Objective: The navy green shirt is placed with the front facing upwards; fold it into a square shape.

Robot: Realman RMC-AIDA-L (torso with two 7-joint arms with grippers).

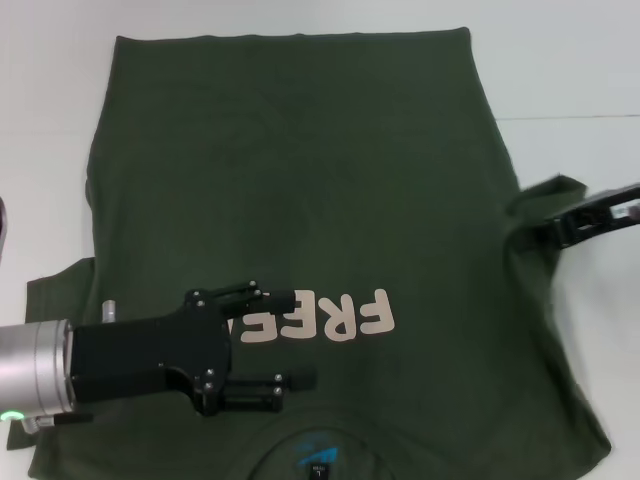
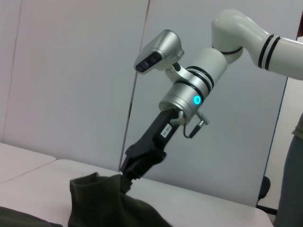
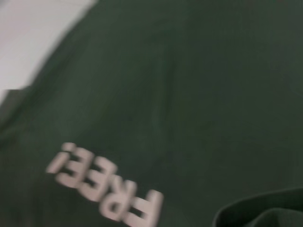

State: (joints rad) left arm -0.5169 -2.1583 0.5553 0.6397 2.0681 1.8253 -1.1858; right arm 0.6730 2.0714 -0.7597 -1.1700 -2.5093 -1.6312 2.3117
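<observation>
Next, I let go of the sleeve with my right gripper on the front of the shirt, close beside the F (image 1: 412,268) (image 3: 181,186) of the print.
The navy green shirt (image 1: 300,180) lies spread front up on the white table (image 1: 560,70), its pale pink "FREE" print (image 1: 320,317) and blue neck label (image 1: 315,455) toward the near edge. My left gripper (image 1: 300,338) hovers open over the print, near the shirt's left sleeve, with nothing between its fingers. My right gripper (image 1: 560,228) is at the shirt's right sleeve (image 1: 530,200). The left wrist view shows this right gripper (image 2: 129,174) shut on a raised fold of green cloth (image 2: 94,194). The right wrist view shows the print (image 3: 106,189) and a lifted cloth edge (image 3: 260,210).
Bare white table surrounds the shirt at the far side, left (image 1: 40,150) and right (image 1: 600,330). A seam line (image 1: 570,117) crosses the table at the right. Grey wall panels (image 2: 71,71) stand behind the table, and a dark figure (image 2: 291,179) shows at the frame's edge.
</observation>
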